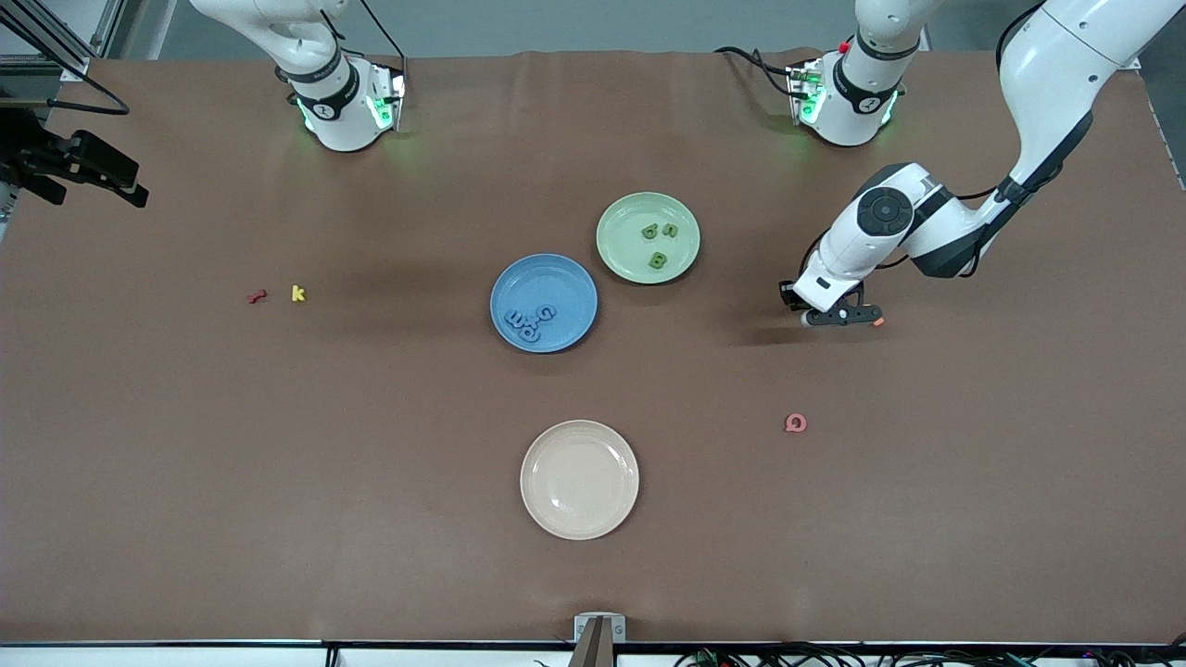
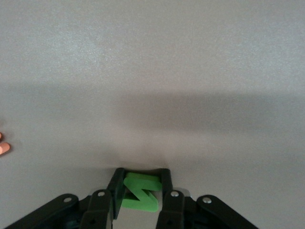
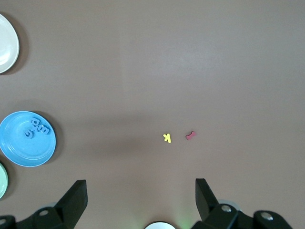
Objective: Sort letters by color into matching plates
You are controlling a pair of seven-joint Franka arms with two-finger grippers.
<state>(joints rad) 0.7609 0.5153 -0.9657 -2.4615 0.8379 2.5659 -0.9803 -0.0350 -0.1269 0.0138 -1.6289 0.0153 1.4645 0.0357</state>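
The left gripper needs to release the green letter on the pale green plate (image 1: pixel 627 232), between the green a and the plate's rim.
My left gripper (image 1: pixel 839 318) is down at the table toward the left arm's end, its fingers shut on a green letter (image 2: pixel 143 185) that rests on the brown surface. In the front view the gripper hides that letter. The pale green plate (image 1: pixel 625 222) holds three green letters (image 1: pixel 659 243). Beside it, nearer the front camera, the blue plate (image 1: pixel 556 283) holds several blue letters (image 1: pixel 528 321). My right gripper (image 3: pixel 140 191) is open with nothing in it, high over the table, and is at the left edge of the front view. Its wrist view shows the blue plate (image 3: pixel 19 148).
A cream plate (image 1: pixel 579 479) lies nearer the front camera. A pink letter (image 1: pixel 795 423) lies toward the left arm's end. A small orange letter (image 1: pixel 877 321) lies right beside the left gripper. A yellow k (image 1: pixel 297 294) and a red letter (image 1: pixel 257 296) lie toward the right arm's end.
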